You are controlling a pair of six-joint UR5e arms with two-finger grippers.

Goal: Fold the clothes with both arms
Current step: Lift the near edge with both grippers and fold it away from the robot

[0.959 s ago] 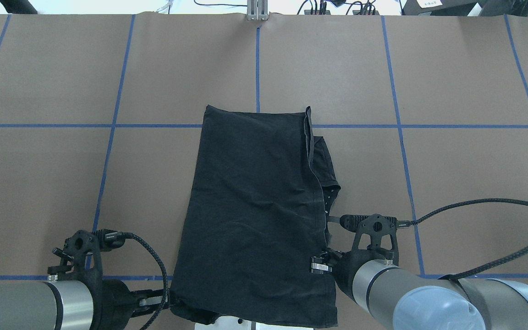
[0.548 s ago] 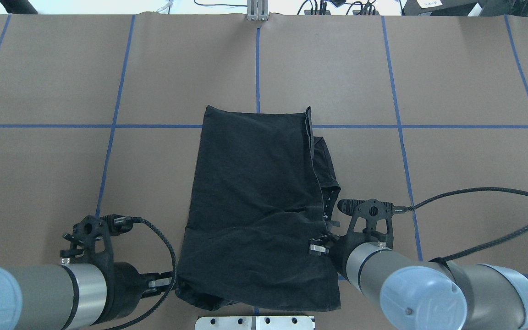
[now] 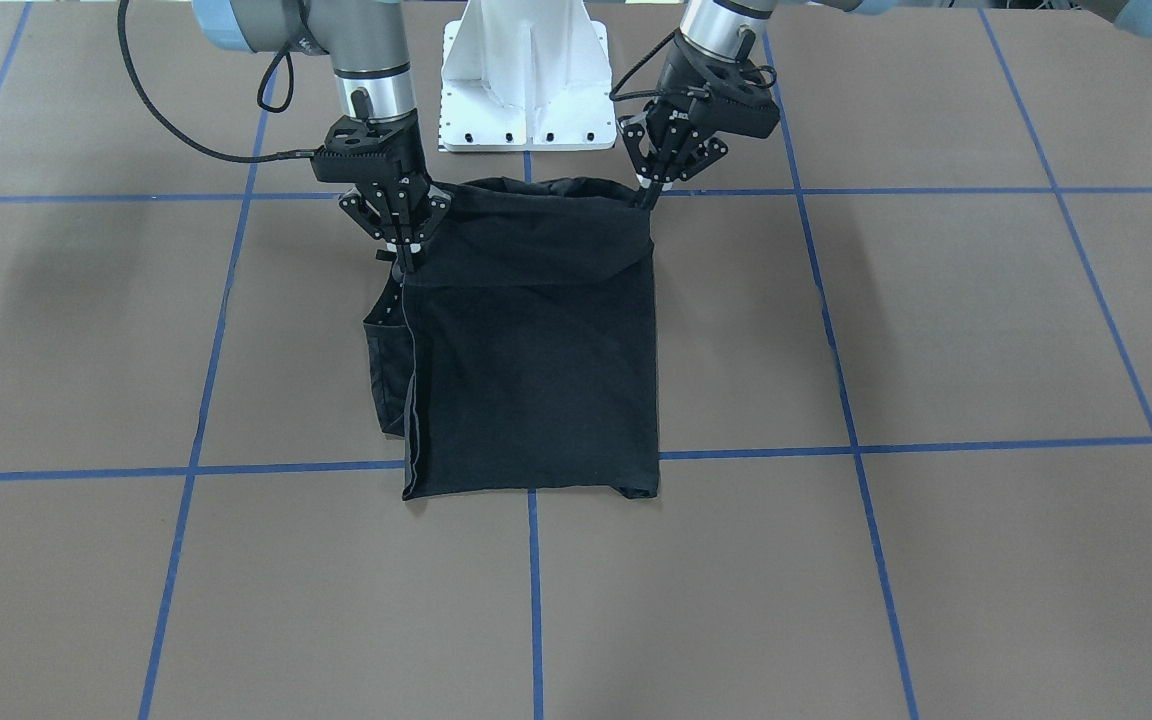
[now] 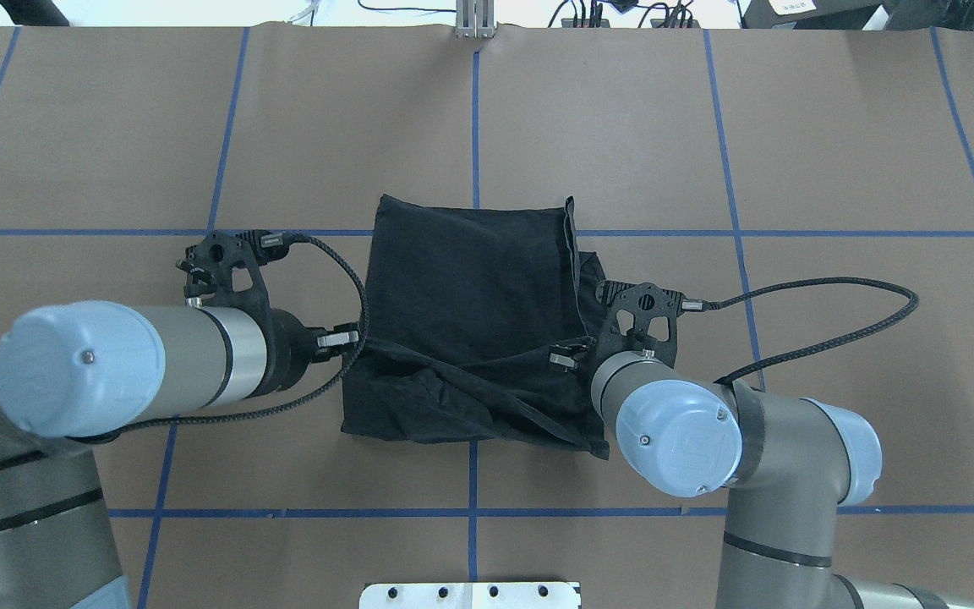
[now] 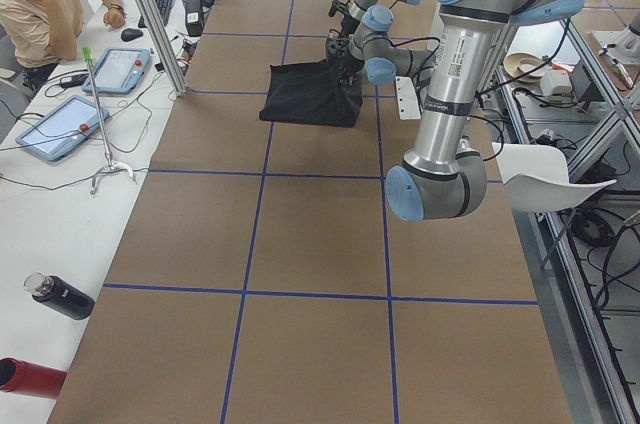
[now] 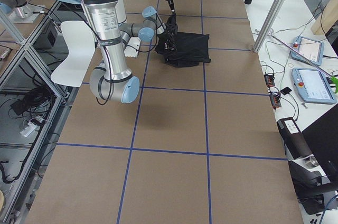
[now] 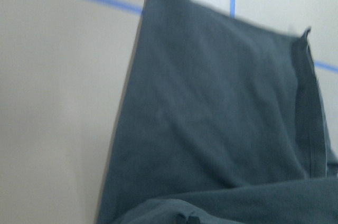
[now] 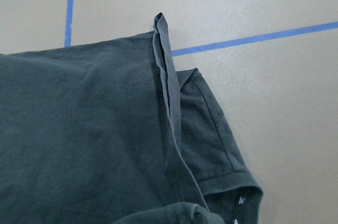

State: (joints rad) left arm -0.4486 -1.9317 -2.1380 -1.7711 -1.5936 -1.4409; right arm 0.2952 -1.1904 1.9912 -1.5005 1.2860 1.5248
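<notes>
I will let go of the hem corner with my left gripper on the black T-shirt's far corner [image 3: 644,482], away from the sleeve that sticks out.
The black T-shirt [image 4: 470,271] lies folded lengthwise in the middle of the table, also in the front-facing view [image 3: 536,380]. Its print is hidden. One sleeve [image 4: 601,292] sticks out on its right side, also in the right wrist view [image 8: 211,139]. My left gripper [image 4: 353,338] is shut on the near left corner of the hem [image 3: 644,192] and holds it raised. My right gripper [image 4: 561,355] is shut on the near right corner [image 3: 404,258], also raised. The lifted near part drapes back over the flat far part [image 7: 211,118].
The brown table [image 4: 834,169] carries a grid of blue tape lines. The white pedestal base [image 3: 526,80] stands just behind the shirt's near edge. An operator [image 5: 40,4] sits beside tablets at the table's far side. Two bottles [image 5: 60,296] lie at that side.
Both grippers have moved away from the robot's base, carrying the shirt's near hem up and over the flat part. The shirt's visible length has shortened.
</notes>
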